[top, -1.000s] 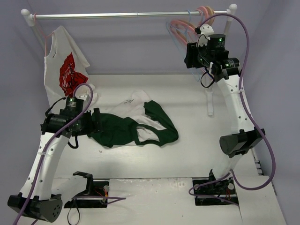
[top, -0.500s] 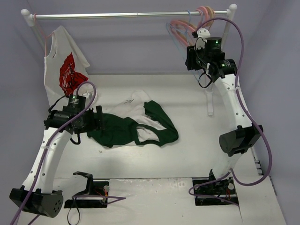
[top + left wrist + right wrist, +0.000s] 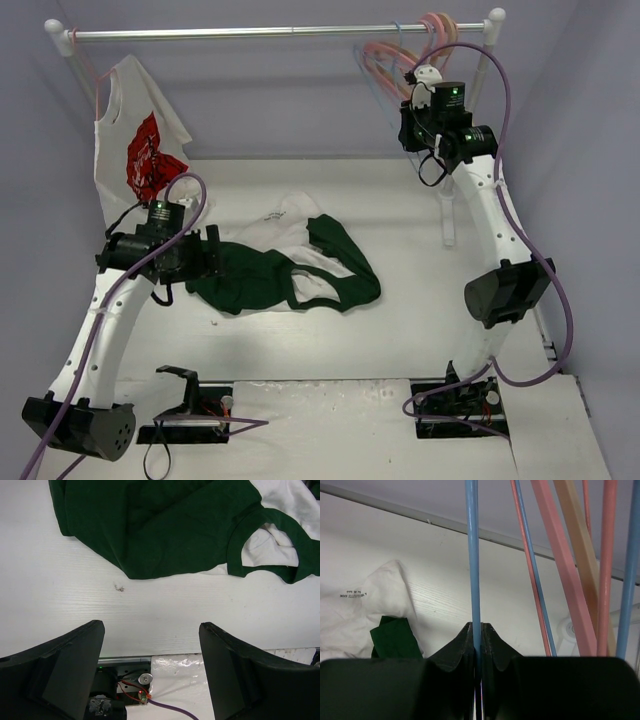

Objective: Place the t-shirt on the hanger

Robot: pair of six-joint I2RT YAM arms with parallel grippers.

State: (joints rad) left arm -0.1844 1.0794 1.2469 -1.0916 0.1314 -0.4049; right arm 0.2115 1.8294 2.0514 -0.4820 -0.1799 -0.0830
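Note:
My left gripper is to head next for the dark green t-shirt's collar (image 3: 291,270) (image 3: 246,529). It should then close on the collar's side nearest that gripper, where it meets the shoulder.
The dark green t-shirt (image 3: 250,280) lies crumpled on the white table, with whitish fabric showing inside it (image 3: 165,525); a corner of it also appears in the right wrist view (image 3: 392,637). My left gripper (image 3: 212,255) hovers at the shirt's left edge, jaws wide open with nothing between them (image 3: 152,627). The thin light-blue hanger (image 3: 472,555) hangs among pink ones near the rail's right end (image 3: 378,80). My right gripper (image 3: 477,627) is shut on one of its blue wires, raised up by the rail (image 3: 408,118).
A white shirt with red print (image 3: 140,150) hangs at the left end of the metal rail (image 3: 250,32). Thicker pink hangers (image 3: 560,555) hang just right of the blue wire. The rack's right post (image 3: 447,220) stands behind the right arm.
The right gripper has come down a little and closed on the blue hanger wire. The left arm shifted slightly and stays open.

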